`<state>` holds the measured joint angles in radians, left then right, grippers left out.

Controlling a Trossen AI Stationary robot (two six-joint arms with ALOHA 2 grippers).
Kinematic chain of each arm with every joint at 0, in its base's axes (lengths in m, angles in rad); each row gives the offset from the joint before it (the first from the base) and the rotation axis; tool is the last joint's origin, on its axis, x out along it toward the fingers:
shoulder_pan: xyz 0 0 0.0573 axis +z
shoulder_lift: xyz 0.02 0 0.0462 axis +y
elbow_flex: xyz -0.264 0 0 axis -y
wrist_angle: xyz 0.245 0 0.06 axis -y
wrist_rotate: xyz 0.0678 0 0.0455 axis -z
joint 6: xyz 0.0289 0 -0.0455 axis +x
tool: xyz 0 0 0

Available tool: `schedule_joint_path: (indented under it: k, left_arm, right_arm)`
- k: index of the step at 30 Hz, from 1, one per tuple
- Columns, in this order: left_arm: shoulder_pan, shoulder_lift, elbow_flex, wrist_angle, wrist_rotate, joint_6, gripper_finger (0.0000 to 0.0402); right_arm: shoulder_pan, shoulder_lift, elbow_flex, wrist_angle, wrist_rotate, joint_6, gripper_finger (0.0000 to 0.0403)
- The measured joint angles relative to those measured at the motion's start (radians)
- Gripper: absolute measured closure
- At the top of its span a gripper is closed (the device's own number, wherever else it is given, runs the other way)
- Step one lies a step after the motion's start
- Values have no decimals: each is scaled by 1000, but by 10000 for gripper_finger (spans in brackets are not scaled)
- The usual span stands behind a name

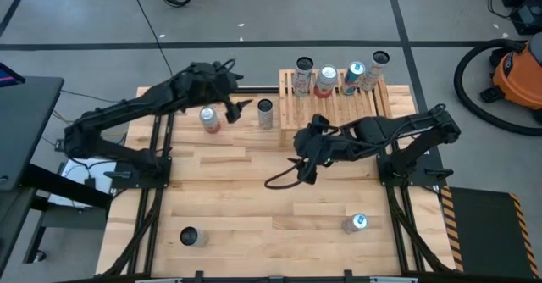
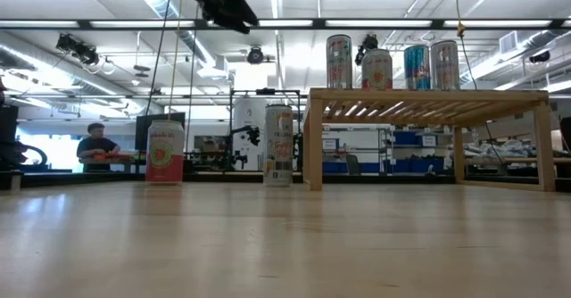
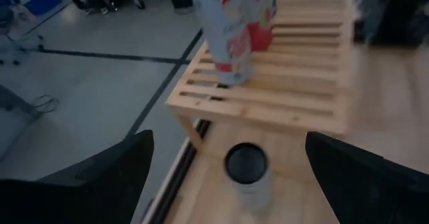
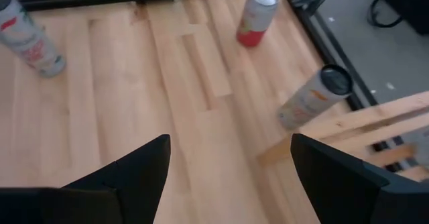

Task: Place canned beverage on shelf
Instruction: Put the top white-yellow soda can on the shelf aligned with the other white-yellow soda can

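Note:
The robot's left gripper should close on the upper sides of the grey can (image 1: 265,113) (image 3: 249,184) next to the slatted shelf, just under the can's dark top.
The light-wood slatted shelf (image 1: 334,97) stands at the table's far edge, right of the middle, with several cans (image 1: 327,80) upright on its top. Left of it on the table stand a grey can with a dark top (image 1: 266,113) and a red-and-white can (image 1: 209,119). My left gripper (image 1: 238,105) hangs open in the air between these two cans, above them, with the grey can (image 3: 246,172) ahead of its fingers. My right gripper (image 1: 303,166) is open over the table's middle, in front of the shelf, and touches nothing.
Two more cans stand near the table's front edge, one at the left (image 1: 190,236) and one at the right (image 1: 356,224). A dark cable (image 1: 279,181) loops below my right gripper. Bare tabletop (image 1: 246,198) lies between the cans and the front edge.

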<state>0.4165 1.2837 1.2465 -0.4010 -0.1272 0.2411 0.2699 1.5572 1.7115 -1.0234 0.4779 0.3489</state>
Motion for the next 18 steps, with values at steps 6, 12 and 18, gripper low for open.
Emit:
schedule_joint_path:
  k: [6, 12, 18]
  left_arm:
    - [59, 104, 0, 52, 43, 56, 10]
    - [83, 200, 0, 114, 84, 58, 10]
    - [94, 282, 0, 128, 100, 58, 10]
  right_arm:
    - [0, -33, 0, -28, 57, -2, 85]
    - [-16, -34, 0, -81, 115, -11, 85]
    - [-32, -34, 0, -112, 112, -11, 85]
